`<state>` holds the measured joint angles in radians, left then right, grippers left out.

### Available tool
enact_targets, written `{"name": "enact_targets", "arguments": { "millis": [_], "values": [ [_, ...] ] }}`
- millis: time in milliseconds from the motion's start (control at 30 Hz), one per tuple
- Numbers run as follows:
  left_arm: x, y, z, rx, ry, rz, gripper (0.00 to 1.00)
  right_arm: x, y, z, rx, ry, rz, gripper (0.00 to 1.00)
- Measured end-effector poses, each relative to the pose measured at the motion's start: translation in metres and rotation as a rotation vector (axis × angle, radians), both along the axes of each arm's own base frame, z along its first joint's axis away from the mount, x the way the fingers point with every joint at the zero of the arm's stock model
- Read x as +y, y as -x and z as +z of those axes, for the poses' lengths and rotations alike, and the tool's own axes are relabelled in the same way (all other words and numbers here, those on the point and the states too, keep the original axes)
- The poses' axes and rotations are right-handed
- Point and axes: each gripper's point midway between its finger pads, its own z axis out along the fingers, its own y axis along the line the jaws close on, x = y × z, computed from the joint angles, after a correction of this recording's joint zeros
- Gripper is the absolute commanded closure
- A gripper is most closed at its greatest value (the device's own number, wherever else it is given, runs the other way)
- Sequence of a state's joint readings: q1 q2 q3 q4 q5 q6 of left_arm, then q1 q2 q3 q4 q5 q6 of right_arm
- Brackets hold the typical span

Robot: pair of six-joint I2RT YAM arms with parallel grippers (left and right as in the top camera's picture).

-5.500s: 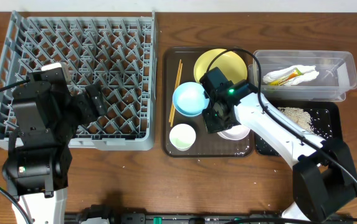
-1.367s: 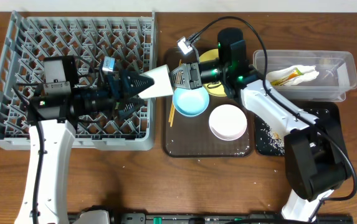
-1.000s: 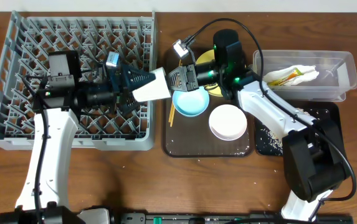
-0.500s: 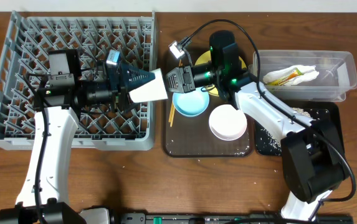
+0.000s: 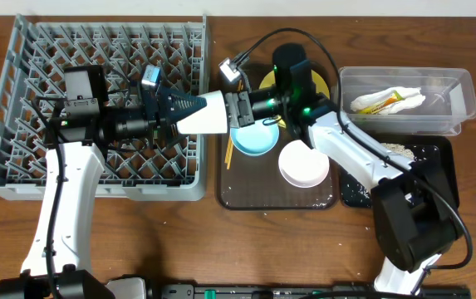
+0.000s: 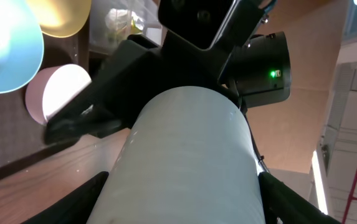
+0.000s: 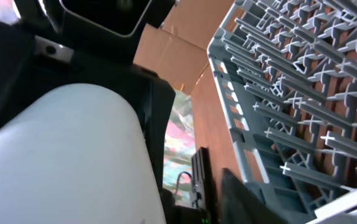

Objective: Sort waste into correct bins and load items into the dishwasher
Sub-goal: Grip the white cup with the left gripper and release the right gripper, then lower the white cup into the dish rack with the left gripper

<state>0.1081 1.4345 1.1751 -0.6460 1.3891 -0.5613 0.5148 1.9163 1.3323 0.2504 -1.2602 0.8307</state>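
Observation:
My left gripper is to release the small white cup, now hanging over the rack's edge, in the grey dish rack's front corner (image 5: 179,168) closest to the brown serving tray.
The small white cup (image 5: 207,114) hangs on its side in the air between both grippers, over the right edge of the grey dish rack (image 5: 105,191). My left gripper (image 5: 186,112) is shut on it; in the left wrist view the cup (image 6: 190,155) fills the space between the fingers (image 6: 78,199). My right gripper (image 5: 236,110) is at the cup's other end. In the right wrist view a gap shows between the cup (image 7: 66,155) and the right finger (image 7: 243,196), so it is open. The rack also shows in the right wrist view (image 7: 303,93).
The brown serving tray (image 5: 246,199) holds a light blue bowl (image 5: 252,139), a white bowl (image 5: 304,164), chopsticks (image 5: 229,154) and a yellow plate (image 5: 329,83). The clear tub (image 5: 462,91) holds the napkin (image 5: 387,101). The black tray (image 5: 437,158) holds rice scraps.
The cup left the brown tray and is now held in the air. Over the last second the right gripper moved a little left toward the left gripper, which stayed nearly still.

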Motion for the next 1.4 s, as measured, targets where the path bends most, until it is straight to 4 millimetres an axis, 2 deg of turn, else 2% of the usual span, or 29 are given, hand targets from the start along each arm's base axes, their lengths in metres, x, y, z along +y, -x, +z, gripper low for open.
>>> {"name": "enact_targets", "arguments": {
  "millis": [200, 367, 533, 600, 667, 700, 867, 967, 1067, 1200, 1400],
  "values": [
    [0.000, 0.000, 0.000, -0.006, -0.002, 0.000, 0.40, 0.000, 0.000, 0.000, -0.001, 0.001, -0.003, 0.38],
    [0.000, 0.000, 0.000, -0.021, -0.007, -0.003, 0.40, -0.004, -0.005, 0.000, -0.005, -0.001, -0.014, 0.38],
    [0.003, -0.003, -0.005, -0.034, -0.037, 0.014, 0.40, -0.029, -0.028, 0.001, -0.001, -0.005, -0.069, 0.35],
    [0.007, -0.007, -0.009, -0.031, -0.061, 0.037, 0.41, -0.042, -0.037, 0.002, 0.002, -0.009, -0.092, 0.27],
    [0.013, -0.011, -0.014, -0.027, -0.095, 0.069, 0.44, -0.054, -0.045, 0.002, 0.006, -0.014, -0.107, 0.12],
    [0.017, -0.014, -0.018, -0.024, -0.120, 0.089, 0.44, -0.060, -0.048, 0.003, 0.004, -0.018, -0.110, 0.01],
    [0.035, -0.026, -0.043, 0.014, -0.275, 0.191, 0.44, -0.080, -0.052, 0.007, -0.023, -0.044, -0.096, 0.01],
    [0.048, -0.024, -0.061, 0.086, -0.386, 0.246, 0.44, -0.081, -0.050, 0.008, -0.040, -0.053, -0.080, 0.01],
    [0.063, -0.019, -0.068, 0.131, -0.510, 0.293, 0.43, -0.081, -0.049, 0.006, -0.046, -0.052, -0.078, 0.01],
    [0.085, -0.010, -0.060, 0.136, -0.667, 0.355, 0.43, -0.082, -0.055, -0.012, 0.008, 0.012, -0.139, 0.01],
    [0.111, 0.007, -0.049, 0.124, -0.841, 0.428, 0.44, -0.098, -0.068, -0.081, 0.122, 0.321, -0.351, 0.01]
  ]
}}
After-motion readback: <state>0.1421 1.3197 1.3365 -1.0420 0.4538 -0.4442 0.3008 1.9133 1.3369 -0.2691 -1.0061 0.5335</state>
